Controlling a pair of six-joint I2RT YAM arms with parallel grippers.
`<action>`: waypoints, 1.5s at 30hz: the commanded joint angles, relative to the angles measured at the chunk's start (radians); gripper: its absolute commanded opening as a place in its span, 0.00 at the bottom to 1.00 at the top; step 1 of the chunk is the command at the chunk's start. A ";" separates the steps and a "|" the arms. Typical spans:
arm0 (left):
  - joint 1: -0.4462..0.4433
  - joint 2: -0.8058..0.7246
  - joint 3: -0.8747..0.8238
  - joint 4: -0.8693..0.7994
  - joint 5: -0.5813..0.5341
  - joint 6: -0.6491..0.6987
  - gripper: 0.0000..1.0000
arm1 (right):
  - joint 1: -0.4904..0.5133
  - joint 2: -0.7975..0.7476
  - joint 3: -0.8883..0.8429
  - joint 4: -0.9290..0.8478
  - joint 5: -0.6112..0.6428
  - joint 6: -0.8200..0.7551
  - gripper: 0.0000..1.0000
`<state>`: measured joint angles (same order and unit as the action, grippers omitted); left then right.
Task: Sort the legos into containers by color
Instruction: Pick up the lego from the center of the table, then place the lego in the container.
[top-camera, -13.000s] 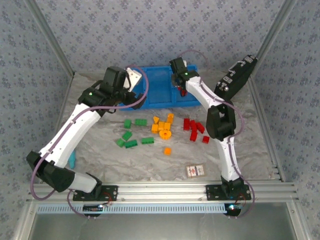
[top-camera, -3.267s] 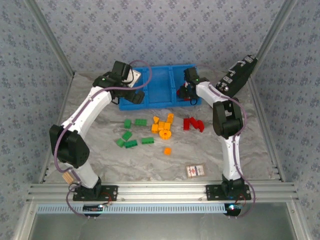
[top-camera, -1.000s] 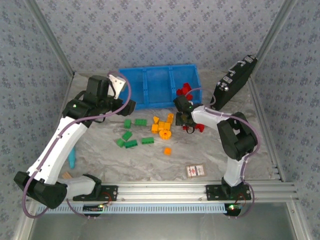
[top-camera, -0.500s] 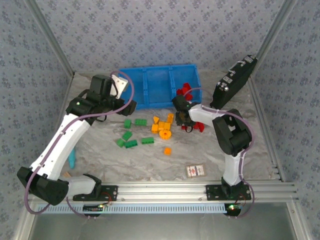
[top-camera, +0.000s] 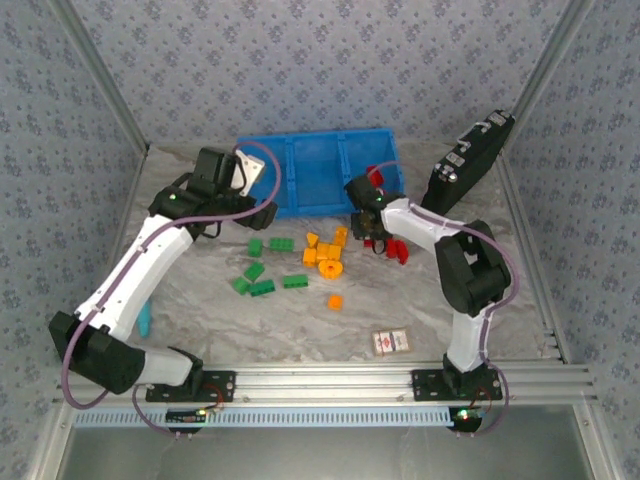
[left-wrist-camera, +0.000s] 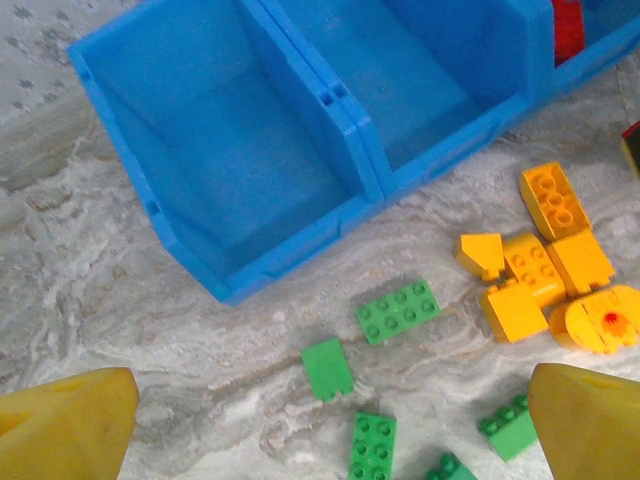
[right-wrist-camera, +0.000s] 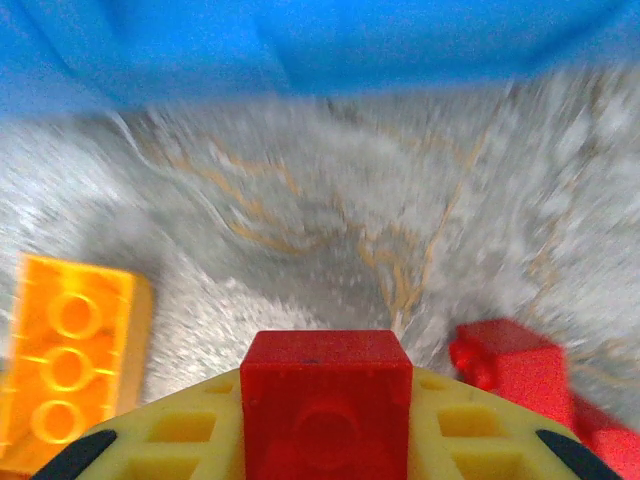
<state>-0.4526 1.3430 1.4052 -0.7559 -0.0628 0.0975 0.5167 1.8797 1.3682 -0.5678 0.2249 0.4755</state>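
The robot's right gripper will release the red lego inside the blue tray's section with red legos (top-camera: 375, 195), close to the front side of that section. The held lego is just in front of the tray wall now.
The blue tray (top-camera: 315, 172) stands at the back, with red legos (top-camera: 375, 177) in its right compartment; the left (left-wrist-camera: 250, 170) and middle compartments look bare. My right gripper (top-camera: 372, 232) (right-wrist-camera: 327, 425) is shut on a red brick (right-wrist-camera: 327, 395) just in front of the tray wall (right-wrist-camera: 300, 40). More red legos (top-camera: 397, 250) (right-wrist-camera: 510, 365) lie beside it on the table. Orange legos (top-camera: 325, 255) (left-wrist-camera: 545, 270) cluster mid-table and green legos (top-camera: 265, 272) (left-wrist-camera: 398, 310) to their left. My left gripper (top-camera: 250, 185) (left-wrist-camera: 330, 430) hangs open above the green bricks, holding nothing.
A black device (top-camera: 470, 160) leans at the back right. A red-and-white card (top-camera: 391, 342) lies near the front rail, and a light blue stick (top-camera: 146, 320) sits at the left by my left arm. One orange piece (top-camera: 334, 301) lies alone.
My right gripper has shut on a red brick and moved down and out from the tray. My left gripper has shifted slightly left, nearer the tray's front, still open.
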 joint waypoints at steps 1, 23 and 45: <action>0.000 -0.031 0.007 0.122 -0.028 0.026 1.00 | -0.027 -0.052 0.097 -0.029 0.026 -0.061 0.24; 0.030 0.095 0.031 0.185 -0.026 0.096 1.00 | -0.197 0.405 0.646 -0.029 -0.054 -0.119 0.29; 0.031 0.038 -0.014 0.149 -0.015 0.036 1.00 | -0.186 0.211 0.422 0.015 -0.084 -0.147 0.53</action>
<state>-0.4244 1.4517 1.3987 -0.5983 -0.0788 0.1570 0.3214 2.1963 1.8385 -0.5690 0.1417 0.3462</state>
